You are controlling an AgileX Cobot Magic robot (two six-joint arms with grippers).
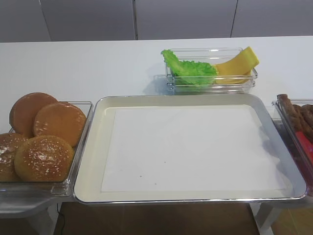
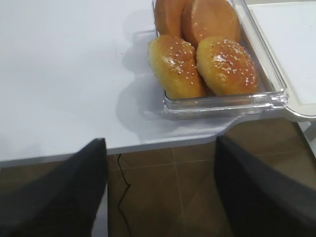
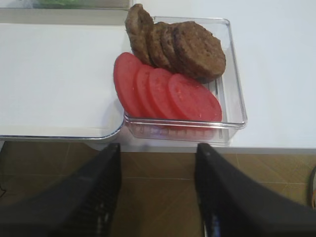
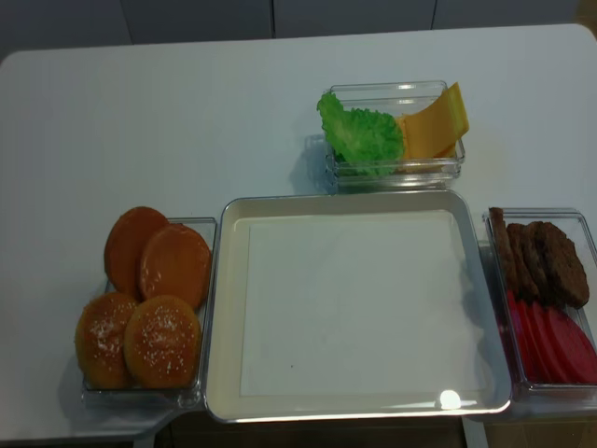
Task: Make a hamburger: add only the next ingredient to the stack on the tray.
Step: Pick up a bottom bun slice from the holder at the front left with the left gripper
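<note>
Next, I close my left gripper on the far edge [image 4: 123, 224] of the smooth, seedless bun half that sits farther from the silver tray.
Two smooth, seedless bun halves [image 1: 61, 122] lean in a clear container [image 1: 80, 110] left of the silver tray [image 1: 95, 152]; the left wrist view shows them [image 2: 210, 19] at the container's far end. The tray holds only its white paper sheet [image 1: 190, 147], and no stack shows on it. My left gripper [image 2: 160, 148] hangs open and empty below the table's front edge, short of the bun container. My right gripper [image 3: 158, 148] is also open and empty, below the front edge near the tray's right corner. Neither gripper appears in the two high views.
Two sesame-topped domed buns [image 1: 44, 157] fill the front of the bun container. A clear box with lettuce [image 1: 188, 68] and cheese [image 1: 239, 63] stands behind the tray. Right of the tray, another clear box holds patties [image 3: 197, 49] and tomato slices [image 3: 168, 94].
</note>
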